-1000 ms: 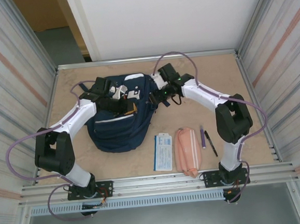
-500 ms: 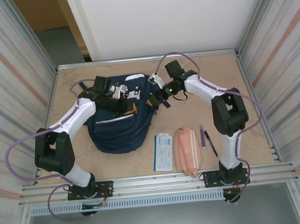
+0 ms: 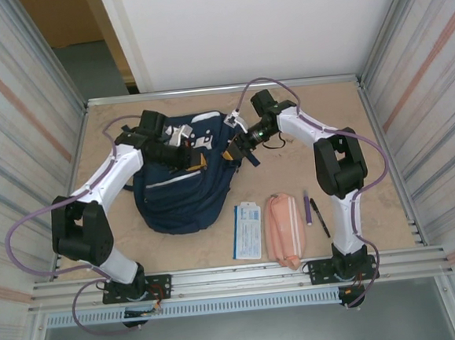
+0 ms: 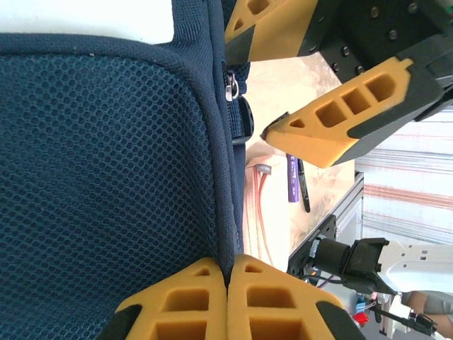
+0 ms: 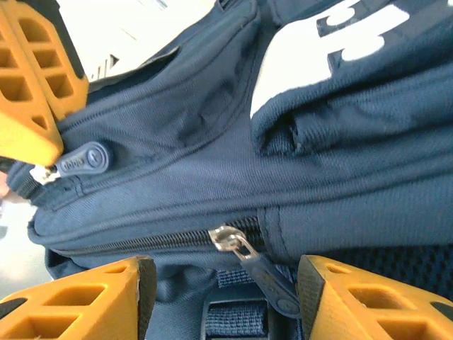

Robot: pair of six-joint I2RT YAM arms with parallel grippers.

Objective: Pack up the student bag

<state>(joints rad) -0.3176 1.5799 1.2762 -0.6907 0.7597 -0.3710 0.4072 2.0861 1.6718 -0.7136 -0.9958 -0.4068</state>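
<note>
The pull tab's loose end is all that my right gripper's fingers reach, so next I take the pull tab close to the zipper slider [image 5: 245,251] before opening the zipper.
The navy student bag [image 3: 180,191] lies on the table between both arms, with white patches near its top. My left gripper [image 3: 196,162] is shut on the bag's piped edge [image 4: 225,212], next to the mesh back panel [image 4: 106,184]. Its yellow fingers [image 5: 28,78] show in the right wrist view. At the bag's top right my right gripper [image 3: 231,151] is open. The zipper slider [image 5: 228,239] and its dark pull tab [image 5: 272,280] lie between its fingers [image 5: 85,301], apparently untouched. The zipper looks closed.
On the table in front of the bag lie a blue and white book [image 3: 248,230], a pink pencil pouch [image 3: 282,229], a purple pen [image 3: 307,209] and a black pen [image 3: 319,216]. Striped curtains enclose the table on both sides.
The right arm's elbow has swung inward and back while its gripper stayed at the bag's top right. The left arm has risen slightly, the bag's top staying nearly in place.
</note>
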